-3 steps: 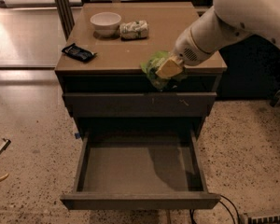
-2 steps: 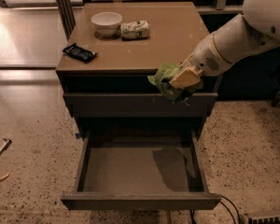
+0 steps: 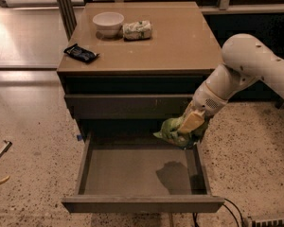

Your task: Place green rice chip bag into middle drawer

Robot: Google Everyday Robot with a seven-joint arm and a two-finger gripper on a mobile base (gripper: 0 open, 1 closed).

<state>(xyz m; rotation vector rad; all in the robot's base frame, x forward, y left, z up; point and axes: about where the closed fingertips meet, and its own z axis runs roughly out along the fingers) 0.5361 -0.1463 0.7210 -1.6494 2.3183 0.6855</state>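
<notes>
My gripper needs to release the green rice chip bag on the bottom of the grey drawer at the bag's shadow (image 3: 164, 169).
The green rice chip bag (image 3: 170, 130) is crumpled light-green foil, held in the air over the back right corner of the open middle drawer (image 3: 132, 171). My gripper (image 3: 188, 126) is shut on the bag, with a tan finger pad across it. The white arm comes in from the upper right. The drawer is pulled far out, with a flat grey floor that holds nothing, and the bag's shadow falls on it.
On the cabinet top (image 3: 180, 41) stand a white bowl (image 3: 108, 22), a white-and-green can lying on its side (image 3: 137, 30) and a flat black packet (image 3: 81, 53). A shut drawer front (image 3: 128, 105) sits above the open drawer. Cables (image 3: 236, 212) lie on the floor at lower right.
My gripper has carried the bag down from the cabinet's front right edge, past the upper drawer front, to just above the open drawer's back right corner.
</notes>
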